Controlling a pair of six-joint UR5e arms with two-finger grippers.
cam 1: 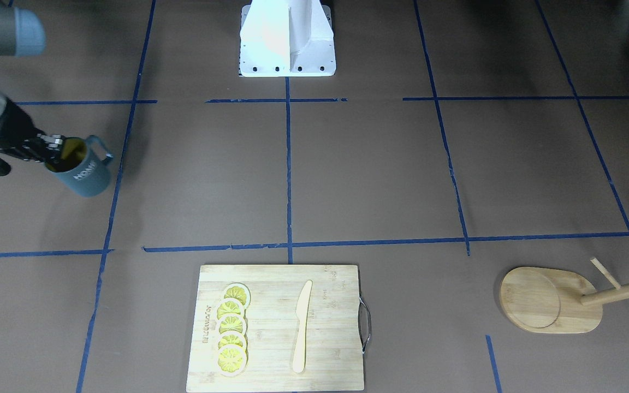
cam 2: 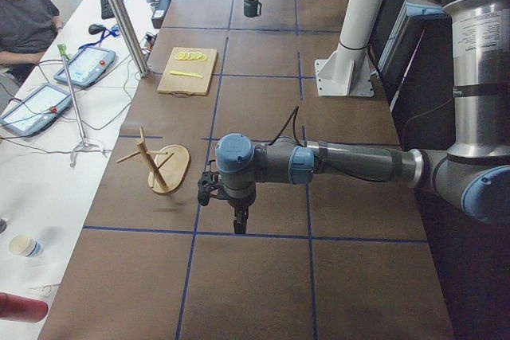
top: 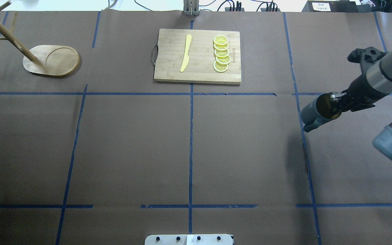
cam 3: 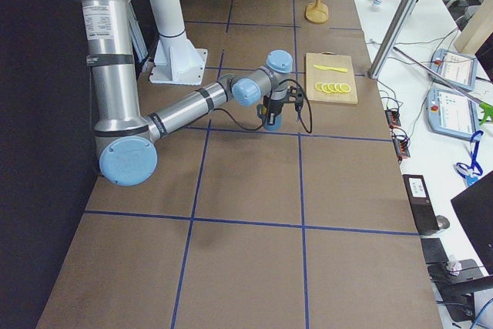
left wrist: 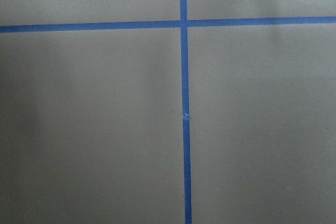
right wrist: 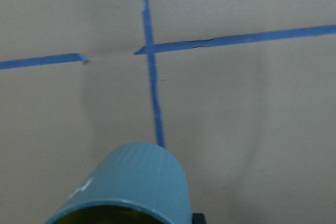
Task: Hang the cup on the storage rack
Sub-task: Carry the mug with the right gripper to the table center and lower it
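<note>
My right gripper will place the cup down on the blue tape line (cam 1: 286,173) that runs between the white base and the cutting board.
The cup (cam 1: 82,169), teal-blue with a yellow inside and white "HOME" lettering, hangs tilted from my right gripper (cam 1: 55,148), which is shut on its rim. It is at the table's right side, above a blue tape line (top: 315,114). The right wrist view shows its smooth side (right wrist: 134,182) just below the camera. The storage rack (top: 54,61), a bamboo mug tree with thin pegs, stands far off at the table's far left (cam 1: 552,300). My left gripper (cam 2: 233,201) shows only in the exterior left view, over bare table near the rack (cam 2: 163,169). I cannot tell if it is open or shut.
A bamboo cutting board (top: 199,71) with a metal handle lies at the far middle. It carries several lemon slices (top: 221,54) and a wooden knife (top: 185,52). Blue tape lines grid the brown table. The robot's white base (cam 1: 287,41) is at the near middle.
</note>
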